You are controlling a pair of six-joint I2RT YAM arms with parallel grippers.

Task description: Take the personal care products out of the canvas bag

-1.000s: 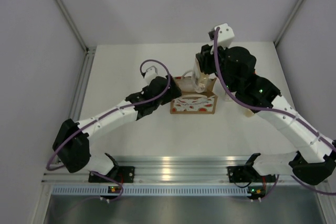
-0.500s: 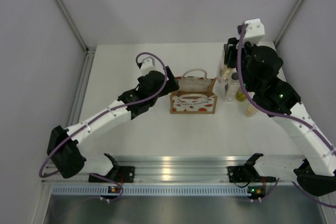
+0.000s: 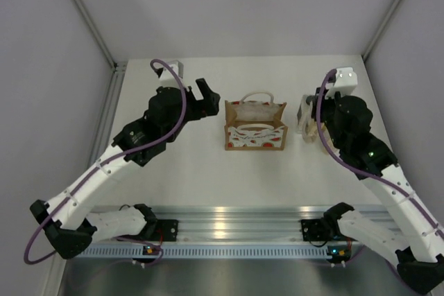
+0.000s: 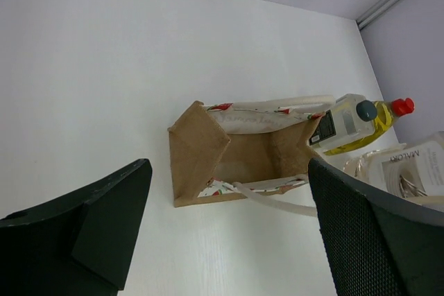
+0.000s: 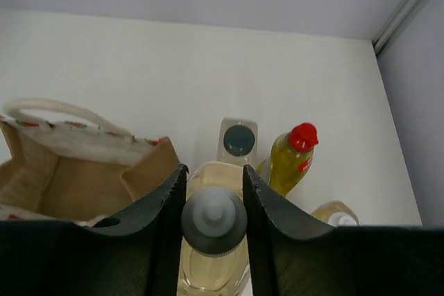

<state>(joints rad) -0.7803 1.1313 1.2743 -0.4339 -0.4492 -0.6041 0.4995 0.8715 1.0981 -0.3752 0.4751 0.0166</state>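
Observation:
My right gripper is going to set the pale amber bottle down on the table (image 3: 307, 159) just in front of the clear bottle.
The canvas bag (image 3: 254, 128) stands upright mid-table with its mouth open. In the left wrist view the canvas bag (image 4: 232, 161) looks empty inside. My right gripper (image 5: 214, 216) is shut on the cap of a pale amber bottle (image 5: 211, 268), just right of the bag. Behind it stand the clear bottle with a dark grey cap (image 5: 239, 140), the yellow bottle with a red cap (image 5: 295, 157) and another amber bottle (image 5: 336, 214). In the top view my right gripper (image 3: 309, 117) is beside the bag. My left gripper (image 3: 199, 100) is open and empty, left of the bag.
The bottles stand close together between the bag and the right wall (image 3: 399, 67). The bag's white loop handles (image 4: 277, 199) hang outward. Walls close the table at left, back and right. An aluminium rail (image 3: 229, 223) runs along the near edge.
My right gripper lifted the amber bottle out of the bag, carried it right and lowered it among the other bottles. My left gripper drew back to the left, away from the bag.

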